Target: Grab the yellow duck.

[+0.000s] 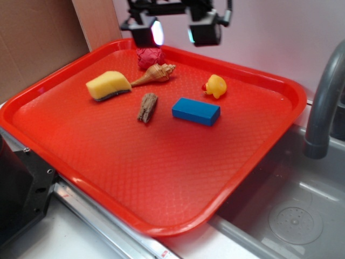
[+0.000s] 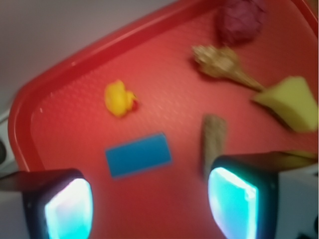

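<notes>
The robot's gripper needs to close around the body of the yellow duck [image 1: 216,86] [image 2: 118,99] behind the blue block, with one finger on the duck's beak side.
The yellow duck [image 1: 216,86] [image 2: 119,98] sits on the red tray [image 1: 161,178] toward its back right, red-orange beak pointing left in the exterior view. My gripper [image 1: 175,33] [image 2: 149,209] hangs high above the tray's middle, in front of the duck, not touching anything. It is open, its two glowing cyan pads [image 2: 232,201] wide apart with nothing held between them. In the wrist view the duck lies well ahead of the fingers, to the upper left.
A blue block [image 1: 196,111] [image 2: 138,155] lies just in front of the duck. On the tray are also a wood piece [image 1: 147,107], a seashell [image 1: 155,74], a yellow sponge [image 1: 108,85] and a dark red crumpled lump [image 1: 150,58]. A grey faucet [image 1: 325,102] and sink stand right.
</notes>
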Motion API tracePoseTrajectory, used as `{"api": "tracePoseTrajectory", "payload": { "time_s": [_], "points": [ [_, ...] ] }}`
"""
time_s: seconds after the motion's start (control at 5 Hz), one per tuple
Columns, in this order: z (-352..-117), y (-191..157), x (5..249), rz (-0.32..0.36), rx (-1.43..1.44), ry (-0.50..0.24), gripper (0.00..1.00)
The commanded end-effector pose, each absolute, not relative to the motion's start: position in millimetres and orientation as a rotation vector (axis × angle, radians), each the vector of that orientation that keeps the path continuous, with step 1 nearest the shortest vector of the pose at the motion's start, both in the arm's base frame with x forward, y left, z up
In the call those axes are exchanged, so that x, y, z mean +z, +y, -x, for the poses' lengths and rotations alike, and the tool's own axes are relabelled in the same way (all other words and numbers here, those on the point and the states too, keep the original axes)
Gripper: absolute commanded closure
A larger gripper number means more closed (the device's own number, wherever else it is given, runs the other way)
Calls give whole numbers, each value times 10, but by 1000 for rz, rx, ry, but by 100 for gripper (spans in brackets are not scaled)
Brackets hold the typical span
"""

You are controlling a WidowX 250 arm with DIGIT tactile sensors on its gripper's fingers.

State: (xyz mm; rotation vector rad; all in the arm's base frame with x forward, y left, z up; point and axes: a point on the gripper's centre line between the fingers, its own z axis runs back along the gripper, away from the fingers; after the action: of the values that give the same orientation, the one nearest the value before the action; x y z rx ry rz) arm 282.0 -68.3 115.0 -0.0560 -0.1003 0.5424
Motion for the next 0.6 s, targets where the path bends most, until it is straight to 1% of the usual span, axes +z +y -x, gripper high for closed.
{"api": "tracePoseTrajectory", "payload": {
  "time_s": [0.0,0.4],
  "points": [
    [-3250,-636,944,30,571,-139,0],
    [-3417,-624,563,-25,549,-114,0]
  ]
}}
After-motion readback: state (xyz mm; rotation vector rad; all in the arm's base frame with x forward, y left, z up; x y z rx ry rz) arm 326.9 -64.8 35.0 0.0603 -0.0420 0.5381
